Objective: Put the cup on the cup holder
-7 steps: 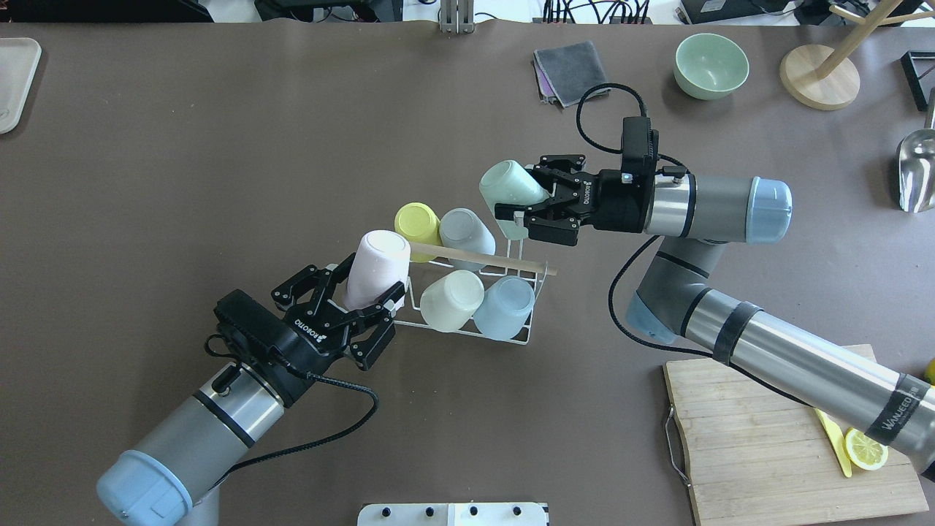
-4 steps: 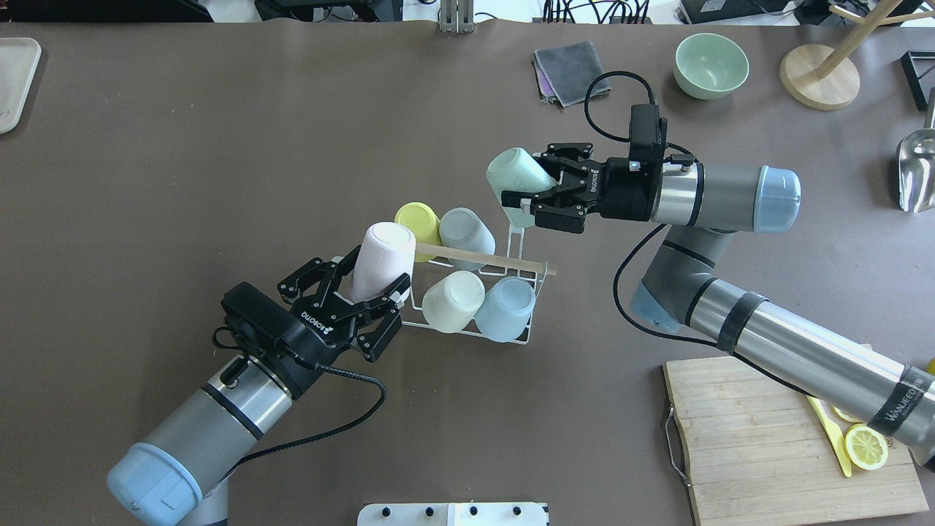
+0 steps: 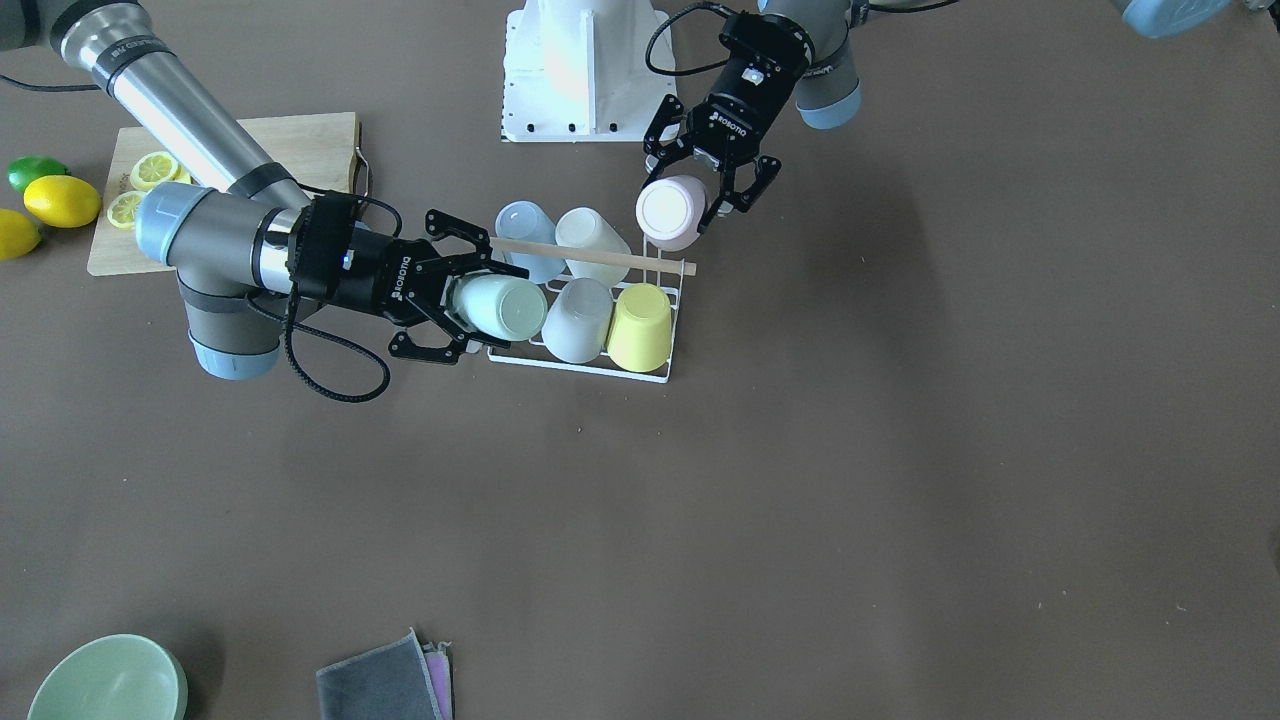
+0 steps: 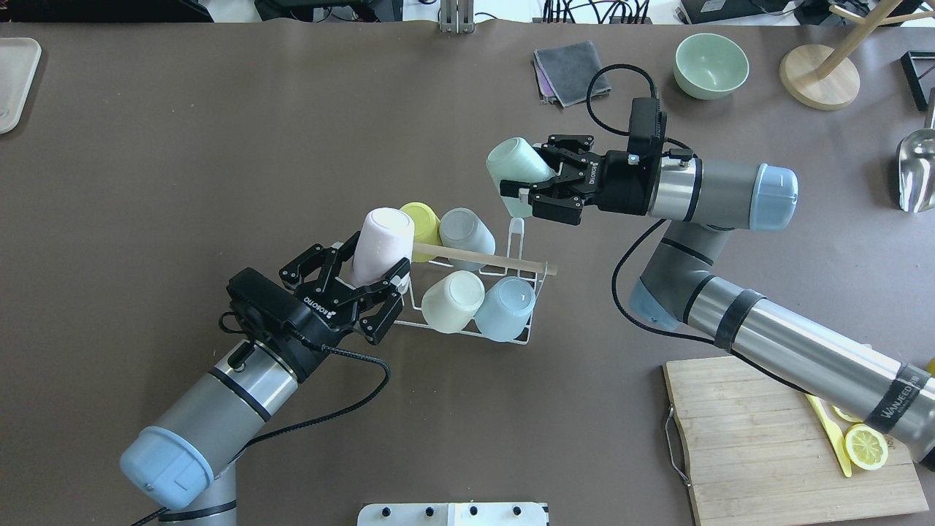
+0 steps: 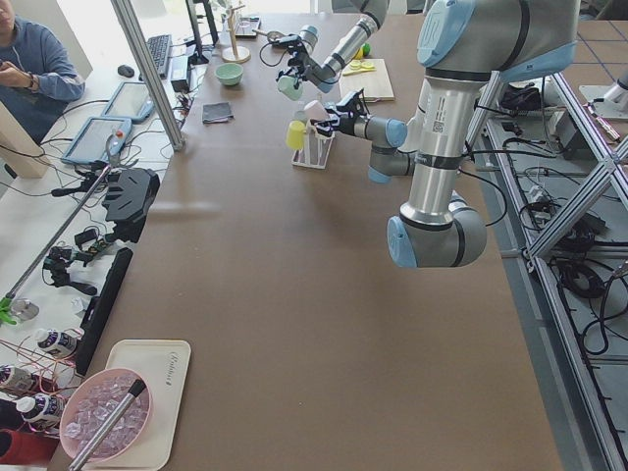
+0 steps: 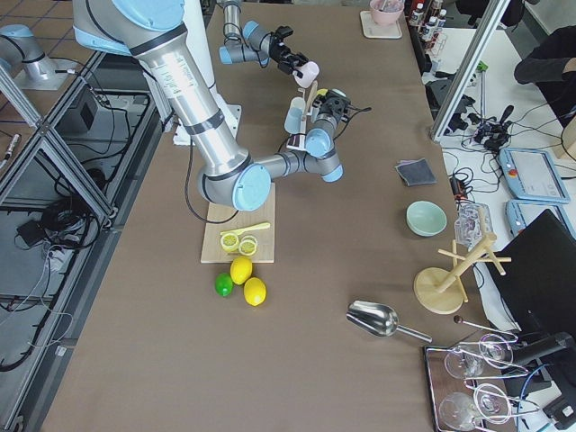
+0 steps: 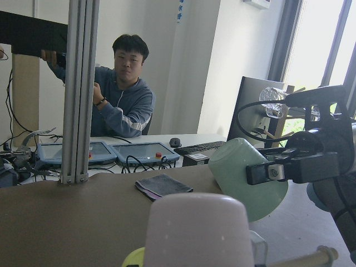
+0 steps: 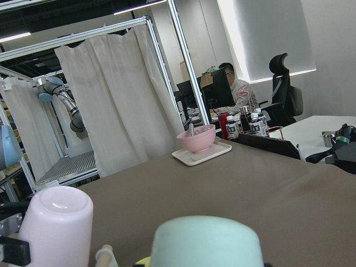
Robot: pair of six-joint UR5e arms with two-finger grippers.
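Note:
The robot's right gripper needs to release the mint cup on the cup holder's bare peg (image 3: 513,323) next to the grey cup.
The cup holder (image 4: 497,260), a white wire rack with a wooden rod, stands mid-table. It carries a yellow cup (image 4: 420,219), a grey cup (image 4: 464,228), a cream cup (image 4: 451,299) and a light blue cup (image 4: 505,307). My left gripper (image 4: 369,267) is shut on a pink cup (image 4: 381,245), held base-up and tilted over the rack's left end. My right gripper (image 4: 529,175) is shut on a mint cup (image 4: 511,164), held above and beyond a bare prong at the rack's far right. In the front-facing view the pink cup (image 3: 668,212) and the mint cup (image 3: 500,307) flank the rack (image 3: 580,368).
A bamboo cutting board (image 4: 774,438) with a lemon slice (image 4: 865,447) lies at the near right. A green bowl (image 4: 710,64), a grey cloth (image 4: 571,69), a wooden stand (image 4: 818,73) and a metal scoop (image 4: 917,172) sit at the far right. A tray (image 4: 14,80) is at the far left.
The left gripper has carried the pink cup a little back over the rack's left end. The right gripper has drawn the mint cup farther back, away from the rack.

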